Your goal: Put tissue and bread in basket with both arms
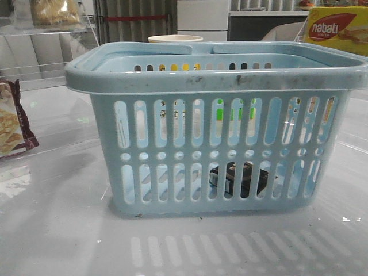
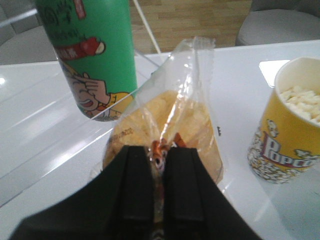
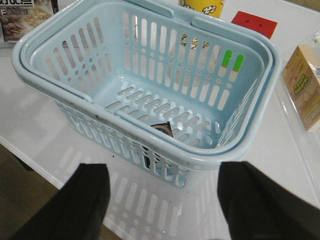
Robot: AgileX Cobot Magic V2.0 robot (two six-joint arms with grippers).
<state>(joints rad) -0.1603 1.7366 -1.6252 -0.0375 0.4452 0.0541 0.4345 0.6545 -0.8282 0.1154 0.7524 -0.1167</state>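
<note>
Next, I will drop the bread from my left gripper at the height of the basket's rim, so that it falls to the bottom of the basket, beside the black tissue packet (image 1: pixel 194 175).
The light-blue basket (image 1: pixel 218 83) stands in the middle of the table and also shows in the right wrist view (image 3: pixel 45 85). The black tissue packet (image 1: pixel 241 178) lies on the basket floor near its front wall (image 3: pixel 162 129). My left gripper (image 2: pixel 160 150) is shut on the clear wrapper of the golden-brown bread (image 2: pixel 195 130), pinching it at its gathered orange-marked end. The bread sits between a green can and a popcorn cup. My right gripper (image 3: pixel 162 185) is open and empty, above the table just in front of the basket. Neither gripper shows in the front view.
A green can (image 2: pixel 95 55) and a yellow popcorn cup (image 2: pixel 290 120) flank the bread. A cracker packet (image 1: pixel 11 123) lies at the far left, a Nabati box (image 1: pixel 339 29) at the back right. A carton (image 3: pixel 305 85) and a red-and-green box (image 3: pixel 254 23) lie beside the basket.
</note>
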